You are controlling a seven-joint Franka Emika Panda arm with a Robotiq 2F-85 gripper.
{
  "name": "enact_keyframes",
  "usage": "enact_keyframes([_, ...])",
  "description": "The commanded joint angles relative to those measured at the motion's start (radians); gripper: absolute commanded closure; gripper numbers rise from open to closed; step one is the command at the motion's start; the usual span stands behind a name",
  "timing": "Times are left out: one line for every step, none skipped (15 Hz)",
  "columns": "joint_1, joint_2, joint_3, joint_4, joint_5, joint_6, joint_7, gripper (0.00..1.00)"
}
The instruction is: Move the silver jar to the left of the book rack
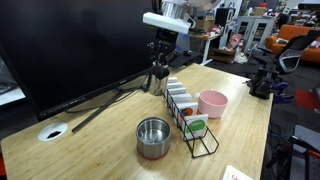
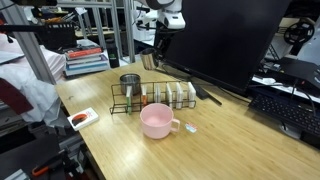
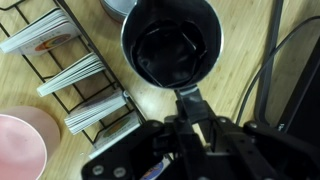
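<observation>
The robot's gripper should release the silver jar on the table [image 1: 163, 110] beside the book rack, just behind the second silver tin. The jar is now at the rack's far end.
A round metal silver jar [image 3: 170, 45] with a shiny rim and a dark inside fills the top of the wrist view. My gripper [image 3: 188, 97] is shut on its handle. In an exterior view the gripper [image 1: 160, 58] hangs at the far end of the black wire book rack [image 1: 195, 125], and the jar [image 1: 158, 76] shows as a shiny silver cup under it. The jar is held up off the table. In the wrist view the book rack [image 3: 75, 75] lies left of the jar.
A second silver tin [image 1: 153, 137] stands on the table by the rack's near end. A pink mug [image 1: 212, 103] sits on the rack's other side. A large black monitor [image 1: 70, 50] with stand legs [image 1: 110, 100] and cables [image 3: 270, 60] is close behind the gripper.
</observation>
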Motion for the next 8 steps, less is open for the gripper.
enact_keyframes([0.007,0.107,-0.003,0.160,-0.041,-0.097,-0.021,0.96])
enact_keyframes([0.008,0.138,-0.002,0.201,-0.046,-0.119,-0.026,0.96])
enact_keyframes([0.007,0.168,0.000,0.238,-0.048,-0.137,-0.033,0.96])
enact_keyframes([0.004,0.201,0.002,0.280,-0.044,-0.168,-0.043,0.96])
enact_keyframes([0.002,0.232,0.004,0.318,-0.040,-0.195,-0.049,0.96])
enact_keyframes([0.004,0.255,0.001,0.345,-0.042,-0.209,-0.051,0.96])
enact_keyframes([0.002,0.274,0.001,0.371,-0.037,-0.223,-0.057,0.96])
enact_keyframes([-0.001,0.290,-0.001,0.394,-0.035,-0.227,-0.059,0.96])
